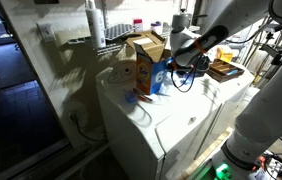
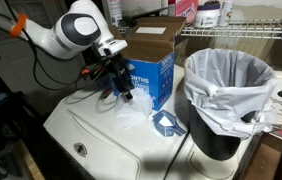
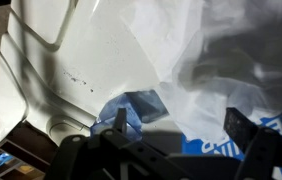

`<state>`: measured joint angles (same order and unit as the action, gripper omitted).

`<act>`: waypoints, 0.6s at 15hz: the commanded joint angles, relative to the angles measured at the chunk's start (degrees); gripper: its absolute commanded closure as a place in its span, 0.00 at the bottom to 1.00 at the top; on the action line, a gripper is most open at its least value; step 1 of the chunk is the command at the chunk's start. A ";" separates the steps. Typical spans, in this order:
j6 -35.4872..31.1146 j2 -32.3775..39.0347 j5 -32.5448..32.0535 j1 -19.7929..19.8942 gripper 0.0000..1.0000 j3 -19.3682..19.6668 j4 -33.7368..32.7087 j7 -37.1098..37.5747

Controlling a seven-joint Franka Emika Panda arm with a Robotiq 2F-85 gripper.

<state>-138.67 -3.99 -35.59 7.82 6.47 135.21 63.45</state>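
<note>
My gripper closes next on the crumpled clear plastic sheet, at its edge [image 1: 169, 90] [image 3: 193, 112] beside the blue box.
In the wrist view my gripper [image 3: 180, 125] is open, its two dark fingertips [image 3: 121, 118] wide apart. Under the gap lies a crumpled clear plastic sheet [image 3: 196, 70], with a small blue piece [image 3: 136, 105] showing at its left edge. A blue box with white lettering [image 3: 216, 147] sits just behind the fingers. In both exterior views the gripper [image 2: 121, 88] [image 1: 173, 66] hangs low over the white appliance top [image 2: 91, 130], right beside the upright blue box [image 2: 153, 80] [image 1: 151, 72]. Whether the fingers touch the plastic [image 2: 131, 115] I cannot tell.
The brown cardboard flaps of the blue box stand open. A black bin with a white bag liner [image 2: 226, 95] stands on the appliance top nearby. A small blue scoop [image 2: 166, 122] lies near the bin. Wire shelving [image 1: 111, 35] stands behind.
</note>
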 commanded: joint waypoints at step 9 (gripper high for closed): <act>-4.31 5.63 10.43 -0.90 0.00 -0.51 3.95 -3.21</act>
<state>-140.14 -0.40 -26.88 7.32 5.98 138.89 60.06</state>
